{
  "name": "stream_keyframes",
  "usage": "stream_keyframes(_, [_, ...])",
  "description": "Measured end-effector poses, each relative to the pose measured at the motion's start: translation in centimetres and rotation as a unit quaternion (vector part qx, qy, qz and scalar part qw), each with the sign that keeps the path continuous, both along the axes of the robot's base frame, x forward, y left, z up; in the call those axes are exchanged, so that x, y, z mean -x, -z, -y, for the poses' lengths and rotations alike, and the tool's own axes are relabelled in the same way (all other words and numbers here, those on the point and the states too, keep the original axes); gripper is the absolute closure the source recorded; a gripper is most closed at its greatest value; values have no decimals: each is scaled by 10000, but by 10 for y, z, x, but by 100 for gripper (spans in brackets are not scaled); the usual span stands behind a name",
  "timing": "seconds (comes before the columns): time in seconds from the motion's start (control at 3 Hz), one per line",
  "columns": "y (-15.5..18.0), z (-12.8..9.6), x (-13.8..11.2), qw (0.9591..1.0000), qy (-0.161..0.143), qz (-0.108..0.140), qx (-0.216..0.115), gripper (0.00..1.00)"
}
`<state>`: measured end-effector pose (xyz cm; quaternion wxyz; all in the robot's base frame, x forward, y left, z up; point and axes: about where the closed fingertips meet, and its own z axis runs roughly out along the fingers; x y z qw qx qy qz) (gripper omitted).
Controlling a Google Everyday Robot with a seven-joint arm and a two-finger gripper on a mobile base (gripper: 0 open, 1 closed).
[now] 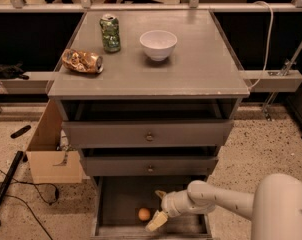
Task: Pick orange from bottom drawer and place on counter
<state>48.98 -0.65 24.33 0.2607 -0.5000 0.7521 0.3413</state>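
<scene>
The orange is in the bottom drawer. Next, I should move my gripper over to it and close my fingers around the orange's middle (144, 214).
The orange (144, 214) is a small round fruit lying on the dark floor of the bottom drawer (116, 204), which is pulled out below two shallower drawers. My gripper (158, 208) reaches in from the right, inside the drawer, just right of the orange and apart from it. Its two pale fingers are spread, one above and one below, holding nothing. The counter (191, 69) is the grey top of the cabinet.
On the counter stand a green can (110, 32), a white bowl (158, 44) and a shiny gold-brown crushed can (81, 61). A cardboard box (48, 151) sits on the floor left of the cabinet. Dark cables and a black bar (6, 184) lie at far left.
</scene>
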Motion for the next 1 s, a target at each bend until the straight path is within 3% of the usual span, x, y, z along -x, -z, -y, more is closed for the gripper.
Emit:
stream_keyframes(0.67, [40, -31, -21, 9999, -112, 41, 58, 0])
stream_keyframes(1.0, [70, -30, -39, 9999, 34, 118, 122, 0])
